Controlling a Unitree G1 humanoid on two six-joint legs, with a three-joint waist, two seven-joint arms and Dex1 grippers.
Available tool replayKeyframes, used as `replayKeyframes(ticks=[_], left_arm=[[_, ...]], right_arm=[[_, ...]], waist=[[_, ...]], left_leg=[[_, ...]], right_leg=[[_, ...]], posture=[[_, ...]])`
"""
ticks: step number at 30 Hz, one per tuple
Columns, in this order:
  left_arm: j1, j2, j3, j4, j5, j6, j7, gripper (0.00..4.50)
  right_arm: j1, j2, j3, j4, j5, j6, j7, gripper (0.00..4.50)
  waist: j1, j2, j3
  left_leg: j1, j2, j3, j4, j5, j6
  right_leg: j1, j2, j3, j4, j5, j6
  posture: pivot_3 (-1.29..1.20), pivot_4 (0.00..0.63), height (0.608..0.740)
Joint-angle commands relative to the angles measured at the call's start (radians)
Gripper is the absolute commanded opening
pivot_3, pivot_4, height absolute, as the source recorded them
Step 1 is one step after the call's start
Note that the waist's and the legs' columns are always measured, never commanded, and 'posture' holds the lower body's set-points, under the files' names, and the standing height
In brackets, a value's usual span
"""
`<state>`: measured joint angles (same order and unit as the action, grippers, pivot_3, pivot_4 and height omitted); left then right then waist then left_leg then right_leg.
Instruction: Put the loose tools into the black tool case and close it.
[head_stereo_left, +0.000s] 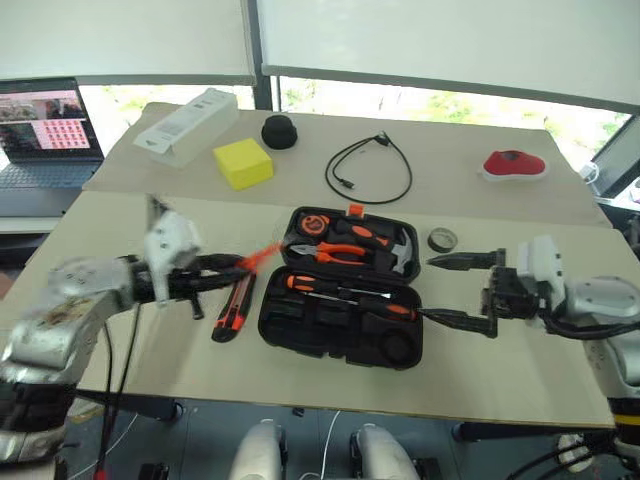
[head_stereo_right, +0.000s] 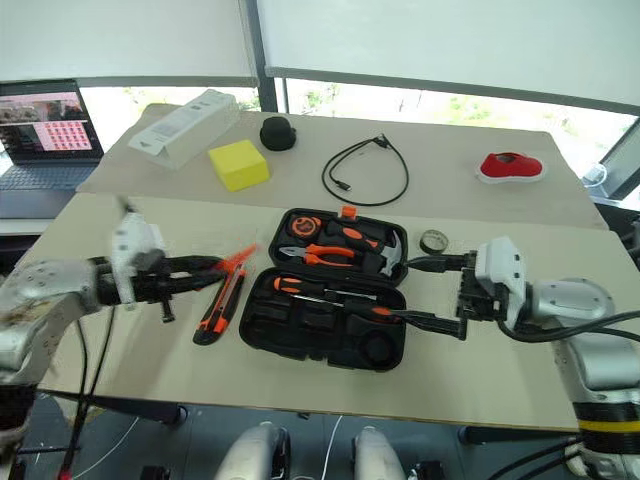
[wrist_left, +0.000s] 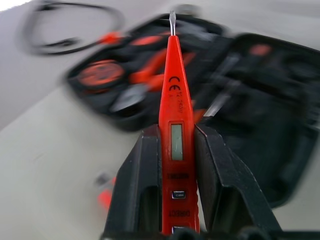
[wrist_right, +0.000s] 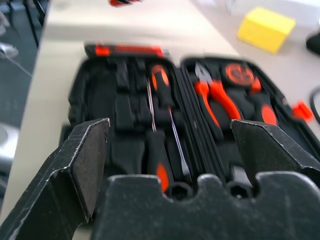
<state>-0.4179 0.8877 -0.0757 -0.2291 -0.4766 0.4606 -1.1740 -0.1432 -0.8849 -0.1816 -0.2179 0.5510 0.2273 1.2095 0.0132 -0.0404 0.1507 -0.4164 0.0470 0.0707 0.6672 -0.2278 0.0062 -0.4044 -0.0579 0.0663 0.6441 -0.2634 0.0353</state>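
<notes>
My left gripper needs to release the orange tester pen next to the screwdrivers in the near half (head_stereo_left: 309, 305) (wrist_left: 229, 125) of the black tool case.
The black tool case (head_stereo_left: 300, 335) lies open at the table's middle, with two screwdrivers (head_stereo_left: 340, 295) in its near half and pliers and a hammer in the far half. My left gripper (head_stereo_left: 235, 265) hovers just left of the case, shut on the slim orange tester pen (wrist_left: 176, 115), whose tip points toward the case. The orange-black utility knife (head_stereo_left: 232, 307) lies on the table below that gripper. A small dark tape roll (head_stereo_left: 442, 240) sits right of the case. My right gripper (head_stereo_left: 458, 291) stands open at the case's right edge, holding nothing.
At the back of the table are a yellow block (head_stereo_left: 243, 163), a white box (head_stereo_left: 187, 125), a black round cap (head_stereo_left: 279, 131), a looped black cable (head_stereo_left: 368, 170) and a red object (head_stereo_left: 514, 164). A laptop (head_stereo_left: 45, 130) stands at far left.
</notes>
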Motion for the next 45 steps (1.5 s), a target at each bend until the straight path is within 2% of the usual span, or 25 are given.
replayKeyframes(ticks=[1,5,13,23,32,37,39,40,45], left_arm=[[-0.139,-0.044,-0.179,0.082,0.137,-0.053,-0.091,0.46],[-0.245,-0.106,-0.316,0.225,0.279,-0.155,-0.155,0.46],[-0.334,-0.188,-0.396,0.338,0.415,-0.187,-0.163,0.46],[-0.349,-0.202,-0.437,0.316,0.491,-0.154,-0.224,0.46],[-0.382,-0.22,-0.505,0.318,0.594,-0.097,-0.232,0.46],[-0.364,-0.234,-0.481,0.301,0.563,-0.08,-0.232,0.46],[-0.354,-0.24,-0.443,0.292,0.529,-0.084,-0.227,1.48],[-0.349,-0.253,-0.407,0.29,0.498,-0.104,-0.215,1.7],[-0.325,-0.283,-0.274,0.255,0.365,-0.16,-0.214,3.59]], right_arm=[[0.042,-0.037,-0.052,-0.07,-0.003,0.048,-0.038,4.5],[0.087,-0.045,-0.085,-0.117,0.025,0.088,-0.052,4.5],[0.184,-0.029,-0.132,-0.172,0.043,0.096,-0.063,4.5],[0.232,-0.015,-0.147,-0.219,0.059,0.115,-0.085,4.5],[0.206,-0.017,-0.121,-0.216,0.07,0.127,-0.104,4.5],[0.184,-0.013,-0.102,-0.224,0.073,0.142,-0.115,4.5],[0.175,-0.011,-0.095,-0.227,0.075,0.147,-0.12,4.5],[0.17,-0.008,-0.091,-0.231,0.078,0.152,-0.125,4.5],[0.163,-0.007,-0.088,-0.242,0.089,0.172,-0.134,4.5]], waist=[[-0.001,0.0,0.0],[-0.011,0.0,0.0],[-0.007,0.0,0.0],[-0.005,0.0,0.0],[-0.004,0.0,0.0],[-0.005,0.001,0.0],[-0.004,0.001,-0.001],[-0.004,0.001,-0.001],[-0.004,0.001,0.0]], left_leg=[[0.0,0.0,0.0,0.0,0.0,0.0],[0.0,0.0,-0.001,0.0,0.0,0.0],[-0.002,0.0,-0.003,0.003,0.0,0.001],[-0.005,0.0,-0.004,0.009,-0.001,0.003],[-0.005,0.0,-0.004,0.01,-0.001,0.003],[-0.004,0.0,-0.005,0.01,-0.001,0.003],[-0.004,0.0,-0.005,0.011,-0.001,0.003],[-0.004,0.0,-0.005,0.011,-0.001,0.003],[-0.006,0.0,-0.007,0.012,-0.001,0.003]], right_leg=[[0.0,0.001,0.0,0.0,0.0,0.0],[0.0,0.003,0.002,0.0,0.0,0.0],[0.0,0.003,0.002,0.001,-0.001,0.002],[0.0,0.003,0.001,0.003,-0.001,0.003],[0.0,0.003,0.001,0.003,-0.001,0.003],[0.001,0.003,0.001,0.004,-0.001,0.003],[0.001,0.003,0.001,0.004,-0.001,0.003],[0.001,0.003,0.001,0.004,-0.001,0.003],[-0.001,0.003,0.0,0.004,-0.001,0.003]], posture=[[0.0,0.15,0.74],[0.0,0.15,0.74],[0.0,0.15,0.74],[0.0,0.15,0.74],[0.0,0.15,0.74],[0.0,0.15,0.74],[0.0,0.15,0.74],[0.0,0.15,0.74],[0.0,0.15,0.74]])
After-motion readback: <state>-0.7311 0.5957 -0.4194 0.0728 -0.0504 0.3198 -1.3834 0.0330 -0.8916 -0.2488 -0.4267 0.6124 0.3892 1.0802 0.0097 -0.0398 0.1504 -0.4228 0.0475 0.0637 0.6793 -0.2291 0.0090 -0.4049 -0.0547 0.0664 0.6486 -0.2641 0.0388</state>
